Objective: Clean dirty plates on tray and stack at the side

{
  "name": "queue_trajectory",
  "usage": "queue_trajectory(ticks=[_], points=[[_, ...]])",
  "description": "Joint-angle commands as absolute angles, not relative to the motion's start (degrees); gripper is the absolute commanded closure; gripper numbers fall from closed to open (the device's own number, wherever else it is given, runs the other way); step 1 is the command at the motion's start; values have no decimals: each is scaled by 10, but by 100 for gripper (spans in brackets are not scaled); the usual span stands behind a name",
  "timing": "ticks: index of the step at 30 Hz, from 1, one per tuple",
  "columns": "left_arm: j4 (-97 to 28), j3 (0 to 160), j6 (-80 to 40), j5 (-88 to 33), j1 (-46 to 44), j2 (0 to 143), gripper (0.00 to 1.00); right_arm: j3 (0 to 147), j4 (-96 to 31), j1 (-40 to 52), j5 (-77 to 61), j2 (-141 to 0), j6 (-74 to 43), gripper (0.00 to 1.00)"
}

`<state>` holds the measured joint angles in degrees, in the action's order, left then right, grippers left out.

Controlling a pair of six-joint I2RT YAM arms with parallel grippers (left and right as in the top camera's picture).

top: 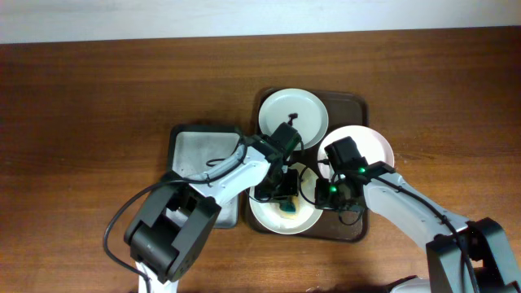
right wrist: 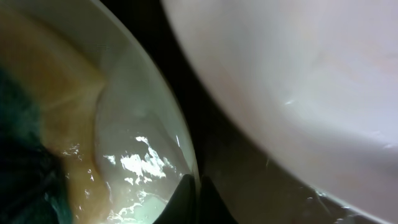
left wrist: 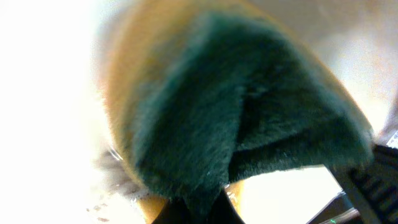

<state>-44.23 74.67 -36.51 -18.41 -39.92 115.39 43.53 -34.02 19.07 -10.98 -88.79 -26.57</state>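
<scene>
The grey tray is beside the dark brown tray. Next, my left gripper lets go of the sponge near the middle of the grey tray (top: pixel 209 184).
The dark brown tray (top: pixel 352 101) holds three plates: a white one at the back (top: pixel 293 112), a pale pink one on the right (top: pixel 368 145) and a front one (top: pixel 264 214). My left gripper (top: pixel 281 194) is shut on a yellow and green sponge (top: pixel 291 210) and presses it onto the front plate. In the left wrist view the sponge (left wrist: pixel 236 112) fills the frame above the fingers (left wrist: pixel 205 210). My right gripper (top: pixel 324 198) is shut on the front plate's right rim. In the right wrist view the fingers (right wrist: pixel 198 193) pinch that wet rim (right wrist: pixel 137 124), beside the pink plate (right wrist: pixel 298 74).
A smaller grey tray with a dark rim (top: pixel 195 155) lies just left of the brown tray, under my left arm. The wooden table (top: pixel 81 122) extends to the left and right. The two arms nearly meet over the front plate.
</scene>
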Motion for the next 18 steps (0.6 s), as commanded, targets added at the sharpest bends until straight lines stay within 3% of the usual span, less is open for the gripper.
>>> queue_trajectory(ticks=[1, 6, 9, 18], points=[[-503, 714, -362, 97, -369, 1179, 100, 434, -345, 187, -84, -889, -272, 96], [-547, 716, -362, 265, -369, 1176, 100, 434, -352, 187, -84, -889, -275, 96], [-567, 746, -349, 292, -371, 1176, 100, 434, -354, 187, -84, -889, -275, 96], [-637, 886, -274, 29, -335, 1097, 100, 435, -367, 187, -84, -888, -269, 96]])
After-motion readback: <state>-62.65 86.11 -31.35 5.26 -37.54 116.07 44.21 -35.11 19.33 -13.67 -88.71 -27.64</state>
